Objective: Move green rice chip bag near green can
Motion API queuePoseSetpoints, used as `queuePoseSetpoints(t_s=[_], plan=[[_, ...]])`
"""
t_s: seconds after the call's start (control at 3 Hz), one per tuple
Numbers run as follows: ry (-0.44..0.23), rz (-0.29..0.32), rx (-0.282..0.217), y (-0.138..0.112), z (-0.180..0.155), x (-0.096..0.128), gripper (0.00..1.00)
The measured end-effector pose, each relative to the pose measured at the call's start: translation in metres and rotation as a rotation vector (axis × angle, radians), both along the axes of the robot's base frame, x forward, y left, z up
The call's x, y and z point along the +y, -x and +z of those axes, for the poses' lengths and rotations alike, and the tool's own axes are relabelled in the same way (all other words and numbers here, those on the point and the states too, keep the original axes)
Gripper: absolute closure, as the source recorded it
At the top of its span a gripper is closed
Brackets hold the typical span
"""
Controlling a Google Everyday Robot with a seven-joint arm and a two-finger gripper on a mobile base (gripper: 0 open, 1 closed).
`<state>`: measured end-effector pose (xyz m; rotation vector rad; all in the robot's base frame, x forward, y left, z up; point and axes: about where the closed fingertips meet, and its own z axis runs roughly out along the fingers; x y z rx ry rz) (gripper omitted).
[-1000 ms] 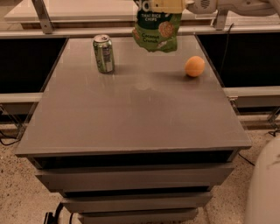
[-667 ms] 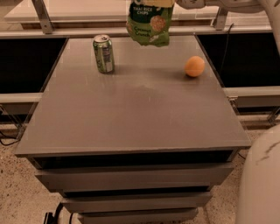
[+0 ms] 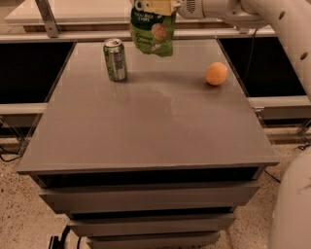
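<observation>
My gripper will let go of the green rice chip bag close beside the green can, on the orange fruit's side [image 3: 147, 68].
The green rice chip bag [image 3: 153, 31] hangs in the air above the far part of the grey table [image 3: 150, 121], its top cut off by the frame's upper edge. My gripper [image 3: 158, 6] is at the top edge of the view, shut on the bag's top. The green can [image 3: 115, 59] stands upright on the table's far left, just left of and below the bag. The bag's lower edge is a little to the right of the can's top, not touching it.
An orange fruit [image 3: 216, 74] lies on the table's far right. My white arm [image 3: 262, 14] reaches in from the upper right. A light counter [image 3: 87, 12] runs behind the table. Drawers [image 3: 146, 199] sit below the tabletop.
The bag, held in my gripper, has moved left toward the can.
</observation>
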<state>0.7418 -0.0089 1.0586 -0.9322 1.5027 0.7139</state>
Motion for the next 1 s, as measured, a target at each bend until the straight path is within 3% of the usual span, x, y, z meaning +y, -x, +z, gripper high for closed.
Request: queuePoseSetpoints(t_s=[0.33,1.0], plan=[[0.000,0.000,0.000,0.000,0.000,0.000,1.00],[-0.064,-0.108,-0.071,-0.008,-0.014,-0.001,1.00]])
